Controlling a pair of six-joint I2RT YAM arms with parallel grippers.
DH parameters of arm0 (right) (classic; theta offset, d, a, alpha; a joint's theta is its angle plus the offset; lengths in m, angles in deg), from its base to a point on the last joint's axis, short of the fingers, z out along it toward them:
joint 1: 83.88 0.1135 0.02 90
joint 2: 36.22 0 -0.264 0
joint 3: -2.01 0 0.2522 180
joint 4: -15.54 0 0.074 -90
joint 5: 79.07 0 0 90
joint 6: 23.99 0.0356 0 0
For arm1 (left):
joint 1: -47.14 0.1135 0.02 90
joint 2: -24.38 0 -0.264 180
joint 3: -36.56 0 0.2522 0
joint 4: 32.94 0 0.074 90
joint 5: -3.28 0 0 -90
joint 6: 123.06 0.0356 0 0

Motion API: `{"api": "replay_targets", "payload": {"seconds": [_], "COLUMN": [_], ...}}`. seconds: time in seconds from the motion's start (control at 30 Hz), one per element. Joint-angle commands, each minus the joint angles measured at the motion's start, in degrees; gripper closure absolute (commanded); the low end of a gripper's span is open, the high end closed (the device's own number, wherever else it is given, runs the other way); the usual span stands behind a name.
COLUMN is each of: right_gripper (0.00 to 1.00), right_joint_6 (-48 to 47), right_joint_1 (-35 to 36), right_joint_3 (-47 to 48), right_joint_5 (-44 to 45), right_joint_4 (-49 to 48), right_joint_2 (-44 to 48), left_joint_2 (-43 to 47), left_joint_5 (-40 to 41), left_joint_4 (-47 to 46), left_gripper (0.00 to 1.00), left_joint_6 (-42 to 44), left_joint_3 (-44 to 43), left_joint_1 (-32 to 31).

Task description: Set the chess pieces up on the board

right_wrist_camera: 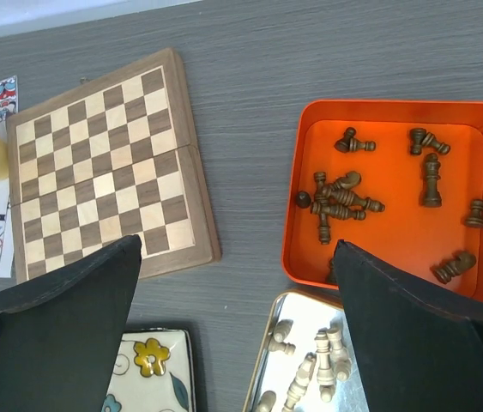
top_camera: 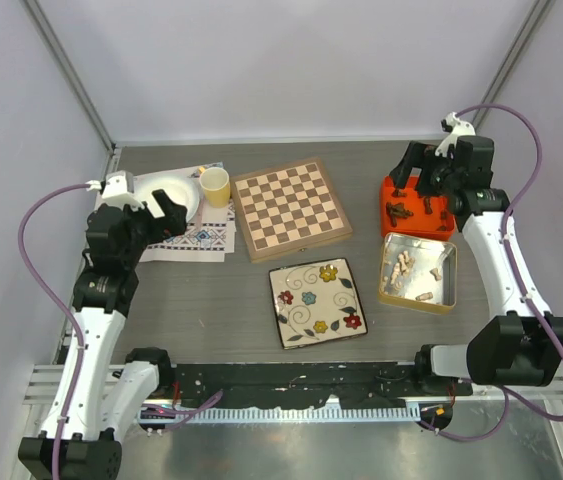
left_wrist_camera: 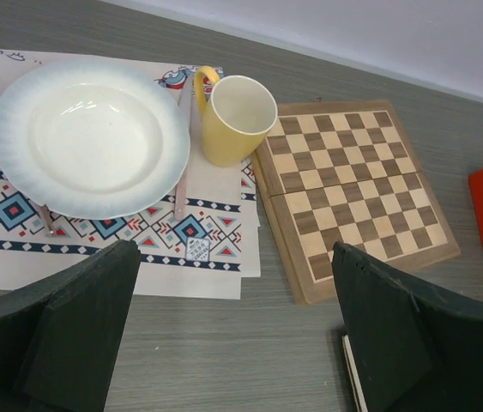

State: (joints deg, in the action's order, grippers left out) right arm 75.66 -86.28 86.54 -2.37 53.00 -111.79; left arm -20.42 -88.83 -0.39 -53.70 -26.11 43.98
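The pale cream piece borders the bare middle of the silver tin, by the orange tin, and my right gripper should close on the near end [top_camera: 408,261] [right_wrist_camera: 342,369] of that piece.
The wooden chessboard [top_camera: 291,208] lies bare at the middle back of the table; it also shows in the left wrist view [left_wrist_camera: 353,184] and the right wrist view [right_wrist_camera: 104,167]. Dark brown chess pieces [right_wrist_camera: 344,202] lie in an orange tin [top_camera: 413,222]. Pale cream pieces [right_wrist_camera: 323,365] lie in a silver tin [top_camera: 441,290]. My left gripper [top_camera: 161,215] is open and empty, raised over the placemat's near edge. My right gripper [top_camera: 423,172] is open and empty, raised above the orange tin [right_wrist_camera: 464,172].
A white plate [left_wrist_camera: 87,133] and a yellow mug [left_wrist_camera: 232,120] stand on a patterned placemat [left_wrist_camera: 104,249] at the back left. A square floral plate [top_camera: 316,300] lies in front of the board.
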Motion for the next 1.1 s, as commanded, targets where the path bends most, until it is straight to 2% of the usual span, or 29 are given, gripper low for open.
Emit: {"api": "replay_targets", "payload": {"seconds": [0.0,0.1,0.2,0.23,0.37,0.53,0.63,0.73,0.87,1.07], "right_gripper": [0.0,0.0,0.0,0.0,0.0,0.0,0.0,0.0,0.01,0.11], "right_joint_6": [1.6,-1.98,-8.3,-14.68,-24.39,-25.65,-28.19,-33.63,-38.38,-38.39], "right_joint_1": [0.2,0.2,0.72,1.16,5.73,5.91,6.0,6.0,6.17,6.0], "right_joint_3": [2.28,1.49,0.35,-0.09,-0.36,-4.84,-5.98,-6.86,-6.95,-6.6], "right_joint_5": [1.7,-1.36,-12.5,-18.37,-22.37,-30.28,-34.15,-33.03,-26.18,-9.31], "right_joint_4": [-2.52,-1.91,-0.95,-0.24,6.6,5.48,5.47,7.4,11.09,15.84], "right_joint_2": [3.15,3.5,4.64,5.16,5.96,6.4,6.14,5.96,5.0,1.92], "left_joint_2": [0.94,0.68,-0.2,-0.47,-1.96,-3.8,-5.03,-4.95,-5.47,-8.99], "left_joint_5": [-3.51,-7.19,-11.15,-12.21,-17.83,-28.45,-31.55,-30.68,-30.06,-29.36], "left_joint_4": [0.37,0.64,0.81,0.81,1.43,-0.85,1.85,3.53,2.31,2.83], "left_gripper": [0.0,0.0,0.01,0.0,0.0,0.0,0.0,0.0,0.0,0.01], "left_joint_6": [-1.24,-2.73,-5.1,-5.46,-7.74,-13.1,-11.36,-8.03,-5.29,-2.3], "left_joint_3": [-3.13,-3.48,-3.22,-3.21,-4.0,-3.57,-4.44,-4.01,-1.9,-3.12], "left_joint_1": [-0.18,-0.18,-0.27,-0.18,-0.18,-0.27,-0.18,-0.18,-0.27,-0.27]}}
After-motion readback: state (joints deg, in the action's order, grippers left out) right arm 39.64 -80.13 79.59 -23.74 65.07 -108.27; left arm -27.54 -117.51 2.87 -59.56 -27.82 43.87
